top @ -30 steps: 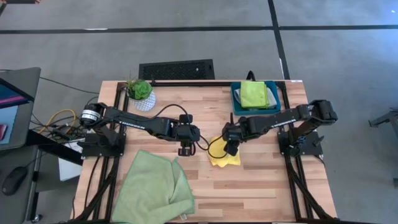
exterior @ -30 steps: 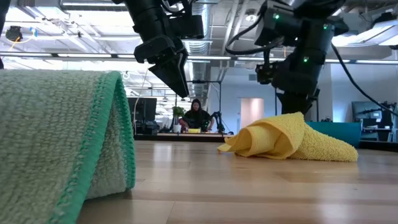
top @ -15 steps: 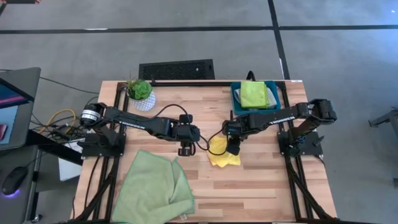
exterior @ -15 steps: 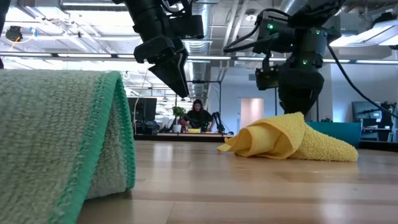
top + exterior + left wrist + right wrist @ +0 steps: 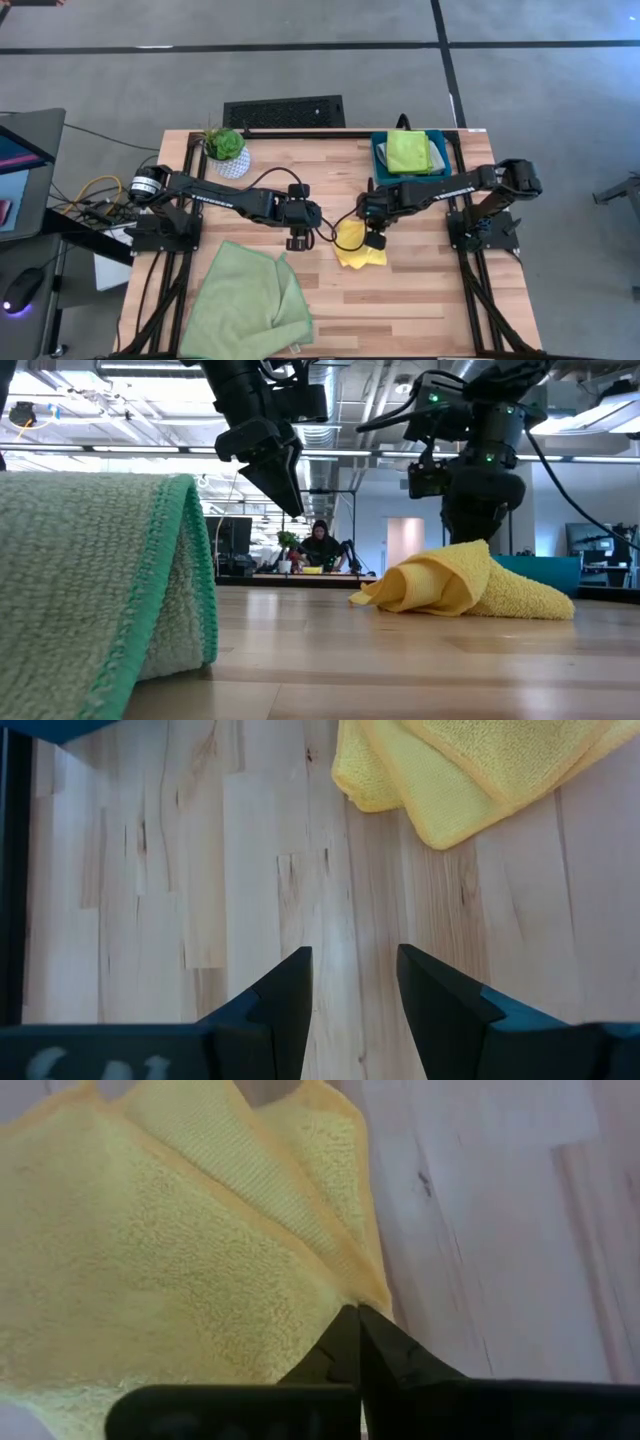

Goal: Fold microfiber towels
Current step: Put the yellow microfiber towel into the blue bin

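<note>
The robot's right fingers barely catch the folded corner of the yellow towel, so the right gripper will open and pinch the layers [image 5: 338, 1268] deeper before it carries the towel to the tray.
A yellow towel [image 5: 358, 254] lies bunched in loose folds on the wooden table's middle, also seen in the low view [image 5: 470, 590]. My right gripper [image 5: 374, 240] points down at its far edge and is shut on it [image 5: 357, 1320]. My left gripper [image 5: 297, 243] hangs open above bare wood to the towel's left [image 5: 355, 970], touching nothing. A larger pale green towel [image 5: 245, 305] lies folded over at the near left. A lime green towel [image 5: 408, 152] rests folded in the teal tray [image 5: 378, 160]. My right gripper pinches the yellow towel between its two fingertips at an edge where several folds run together [image 5: 368, 1292]. The fingers come from above, pointing steeply down. The towel stays bunched on the table, slack, its bulk spreading away from the fingers.
A potted plant [image 5: 226, 150] stands at the far left. The teal tray sits at the far right corner. The pale green towel's fold [image 5: 100, 590] fills the low view's left. Bare wood lies between the two towels. A person [image 5: 318, 545] sits far off in the room.
My right gripper has closed on the yellow towel's far edge and stayed nearly in place. The towel has kept its shape and spot.
</note>
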